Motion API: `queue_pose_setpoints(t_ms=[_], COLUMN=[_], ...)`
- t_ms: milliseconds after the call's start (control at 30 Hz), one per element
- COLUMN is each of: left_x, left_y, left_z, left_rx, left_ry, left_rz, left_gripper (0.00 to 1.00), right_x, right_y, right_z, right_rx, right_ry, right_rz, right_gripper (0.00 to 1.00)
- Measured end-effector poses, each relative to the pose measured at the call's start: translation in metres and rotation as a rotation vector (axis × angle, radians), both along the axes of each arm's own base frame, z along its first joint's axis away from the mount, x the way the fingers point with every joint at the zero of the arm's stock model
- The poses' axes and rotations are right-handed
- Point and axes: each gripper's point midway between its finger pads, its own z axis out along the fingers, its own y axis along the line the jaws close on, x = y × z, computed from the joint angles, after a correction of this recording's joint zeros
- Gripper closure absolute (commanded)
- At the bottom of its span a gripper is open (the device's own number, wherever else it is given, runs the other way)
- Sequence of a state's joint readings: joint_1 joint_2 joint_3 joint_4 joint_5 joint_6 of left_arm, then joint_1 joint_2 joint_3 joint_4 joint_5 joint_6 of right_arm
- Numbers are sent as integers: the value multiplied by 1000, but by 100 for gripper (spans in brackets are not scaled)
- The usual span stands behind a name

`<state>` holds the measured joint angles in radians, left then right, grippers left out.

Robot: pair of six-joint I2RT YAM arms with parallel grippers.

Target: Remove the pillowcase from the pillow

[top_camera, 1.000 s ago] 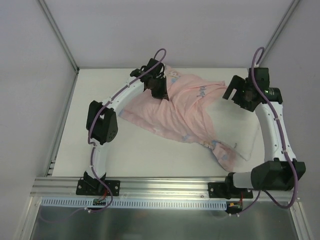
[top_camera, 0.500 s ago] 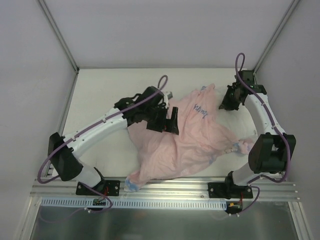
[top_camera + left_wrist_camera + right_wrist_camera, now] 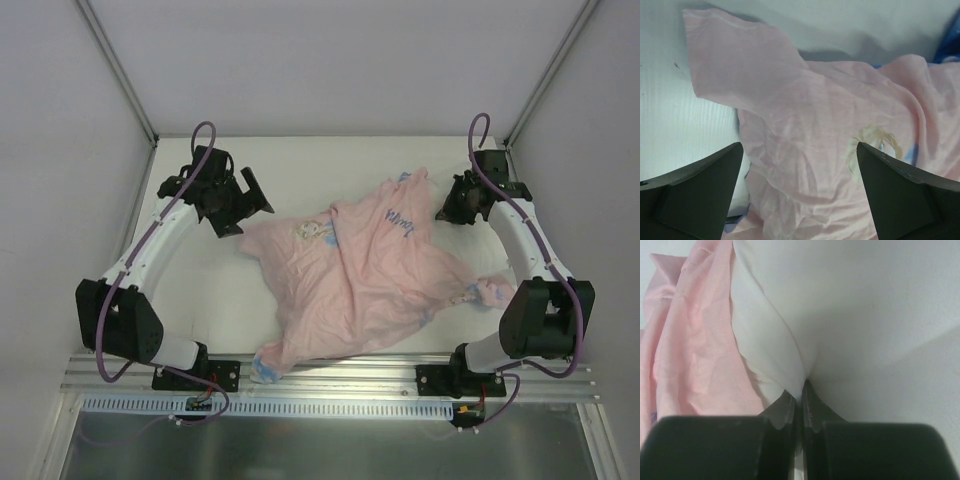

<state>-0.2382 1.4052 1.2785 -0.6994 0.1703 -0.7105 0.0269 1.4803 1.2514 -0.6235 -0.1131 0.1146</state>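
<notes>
The pillowcase's protruding corner (image 3: 262,236) (image 3: 774,97) sits beside the blonde print. My left gripper should close on it just behind its tip to pull the crumpled pillowcase out to the left and stretch it.
The pillowcase (image 3: 360,275) lies crumpled across the middle of the table, pale pink side up, with a faint blonde print (image 3: 313,232) showing through. Most of the white pillow (image 3: 480,247) is under it, bare only at the right. My left gripper (image 3: 247,205) stands open just left of the fabric's far-left corner, touching nothing. In the left wrist view its fingers (image 3: 705,190) frame the pink pillowcase (image 3: 790,90) below. My right gripper (image 3: 447,212) is shut on a pinch of the pillow (image 3: 865,315), with the pillowcase (image 3: 690,340) bunched to its left; the gripper (image 3: 801,387) bites white cloth.
White walls with metal corner posts (image 3: 115,70) enclose the table at the back and sides. An aluminium rail (image 3: 320,372) runs along the near edge, and a blue-tinged corner of the pillowcase (image 3: 265,368) reaches it.
My left gripper has opened, let go of the pillowcase and drawn back to the far left. My right gripper has shut on the pillow. The pillowcase has slid towards the near edge.
</notes>
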Motion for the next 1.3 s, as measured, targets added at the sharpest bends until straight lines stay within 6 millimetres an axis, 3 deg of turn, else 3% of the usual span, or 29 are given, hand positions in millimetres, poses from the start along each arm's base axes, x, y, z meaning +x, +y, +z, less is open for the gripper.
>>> queue_pose_setpoints(t_ms=[200,400,433,467,533,567,700,833,1000,1067,1167,1300], left_x=[13,18,19,19,20,21,25,26,13,9,3,-4], left_y=[3,1,1,1,3,3,6,20,57,88,135,144], left_z=[-50,-76,-82,-88,-104,-112,-121,-106,-71,-59,-44,-33], left_rx=[-6,-29,-28,-26,-16,-11,-8,-36,-165,-160,-158,-175], left_ry=[179,282,298,315,361,380,394,342,270,219,163,136], left_rz=[116,215,227,235,256,260,256,267,337,400,518,522], left_gripper=[1,5,14,47,93,100,100,100,100,100,100,100], right_x=[0,0,0,0,0,0,-2,-13,-33,-40,-47,-54], right_y=[2,2,3,3,2,2,1,-10,-22,-30,-59,-66], right_z=[2,2,2,2,2,2,4,10,27,31,35,38], right_rx=[0,0,0,0,0,1,6,39,158,172,166,170], right_ry=[-11,-11,-12,-12,-12,-11,-16,-29,-35,-35,-49,-49], right_rz=[5,6,6,6,2,-4,-39,-112,-194,-228,-333,-368], right_gripper=[99,99,99,99,99,99,99,99,99,99,99,99])
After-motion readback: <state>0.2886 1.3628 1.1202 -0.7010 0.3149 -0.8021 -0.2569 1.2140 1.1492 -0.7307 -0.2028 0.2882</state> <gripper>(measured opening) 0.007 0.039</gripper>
